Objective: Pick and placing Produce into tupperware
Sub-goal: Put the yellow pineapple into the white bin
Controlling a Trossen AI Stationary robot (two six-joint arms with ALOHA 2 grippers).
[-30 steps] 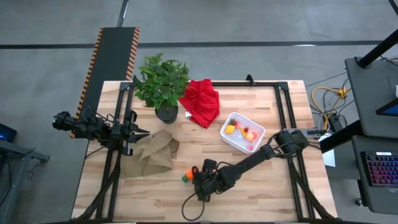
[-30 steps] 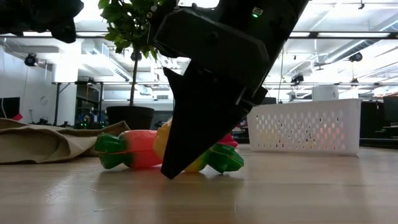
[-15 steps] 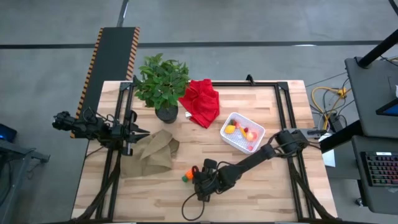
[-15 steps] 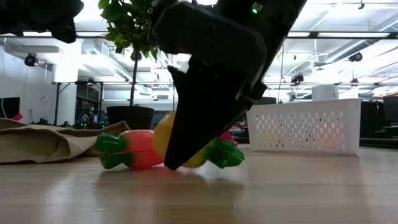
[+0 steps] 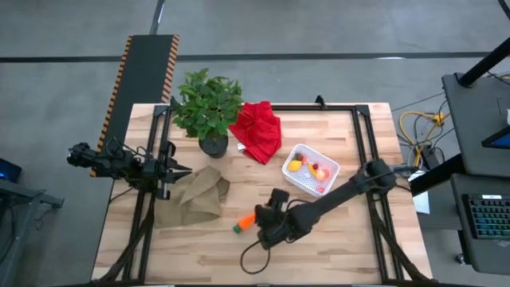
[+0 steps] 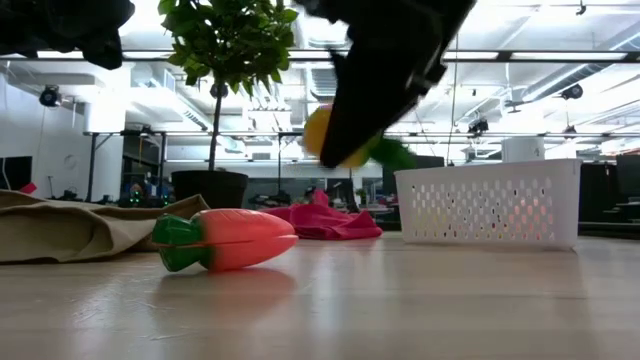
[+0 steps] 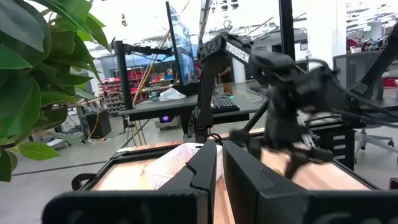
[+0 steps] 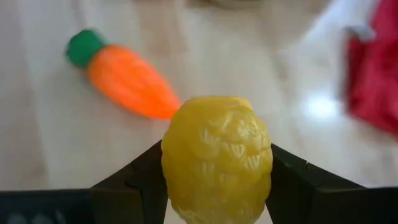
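Note:
The robot's right gripper should set the yellow, bumpy piece down on the white tupperware's bare bottom beside the lemon (image 5: 300, 177). The piece now hangs above the table's near middle.
My right gripper (image 5: 264, 223) hangs above the table's near middle, shut on a yellow, bumpy piece of produce (image 8: 216, 158) with a green tip (image 6: 395, 155). An orange carrot (image 5: 245, 222) with a green end lies on its side on the table just left of that gripper. The white basket (image 5: 311, 169) stands to the far right of it with several small produce pieces inside. My left gripper (image 5: 174, 170) waits shut at the left edge, beside the tan cloth (image 5: 195, 195). My right gripper pinches the yellow piece by two opposite sides of its body (image 8: 174, 163) between its two fingers (image 8: 134, 177). The fingers slant down at it from the table's right side. The piece hangs clear of the table, well above the carrot (image 6: 225, 240).
A potted plant (image 5: 209, 108) and a red cloth (image 5: 256, 130) stand at the far side. Black frame rails run along the table's left and right edges. Bare wood lies between the carrot and the basket (image 6: 490, 205).
My right gripper stood around the yellow piece on the table beside the carrot, then rose and tipped, lifting the piece clear and shifting slightly toward the table's right. The carrot stayed where it lay.

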